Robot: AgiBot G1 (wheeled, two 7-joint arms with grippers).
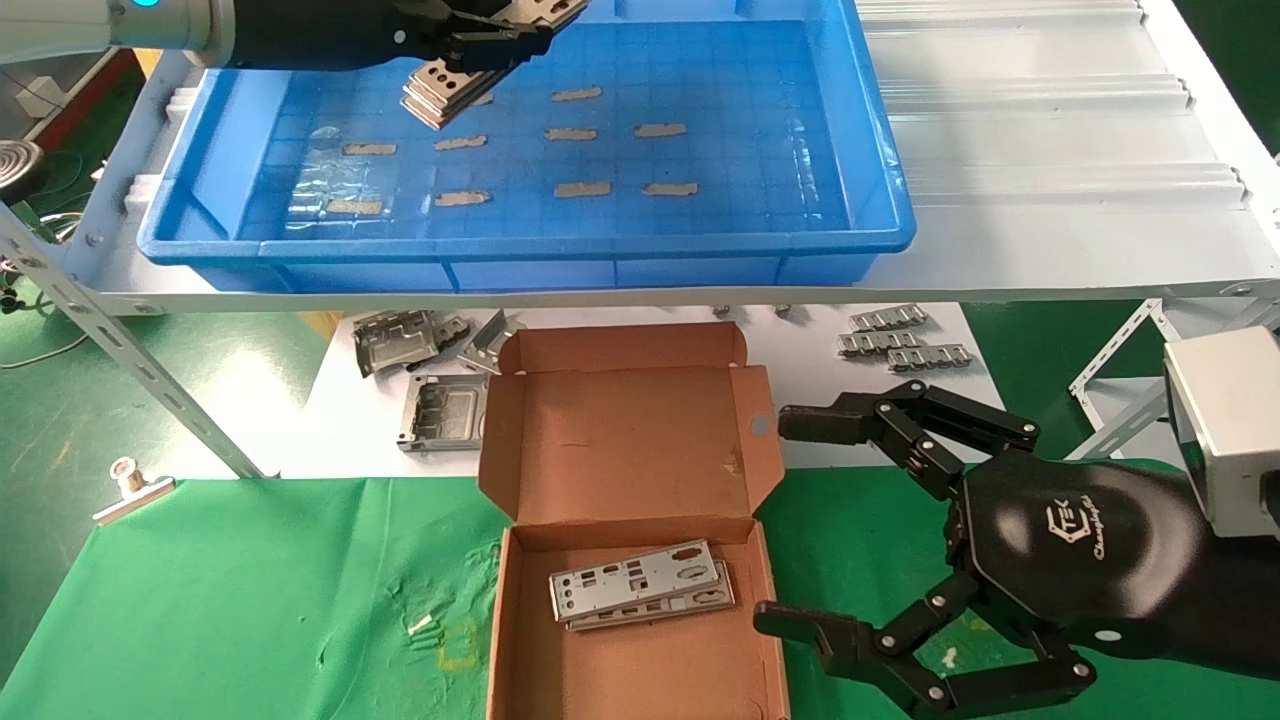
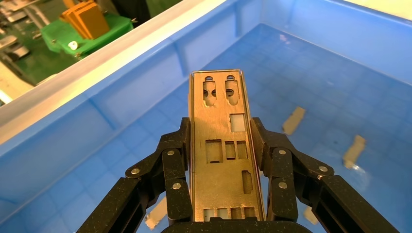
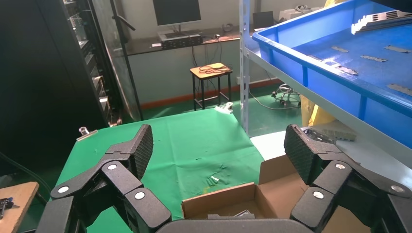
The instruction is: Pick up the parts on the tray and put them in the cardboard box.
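The robot's left gripper is holding a whole stack of parts, so it should put the stack down in the blue tray and take only the top part (image 2: 219, 180).
My left gripper (image 1: 487, 40) is over the far left part of the blue tray (image 1: 500, 246), shut on a small stack of silver-grey punched parts (image 1: 447, 92) held clear of the floor. In the left wrist view the top part (image 2: 221, 141) runs lengthwise between the black fingers (image 2: 180, 138), above the tray floor (image 2: 311, 82). The open cardboard box (image 1: 625, 440) lies below the shelf on the green cloth, with two parts (image 1: 640, 585) inside. My right gripper (image 1: 786, 520) hangs open and empty beside the box's right edge; its wrist view shows the box (image 3: 279, 191) just beyond the gripper (image 3: 219, 145).
Tan tape bits (image 1: 580, 190) dot the tray floor. Boxy grey metal frames (image 1: 420, 375) lie left of the box lid, and ridged strips (image 1: 900, 340) lie to its right on white paper. A metal clip (image 1: 130, 488) sits at the cloth's left. The shelf's slanted legs (image 1: 150, 380) flank the work area.
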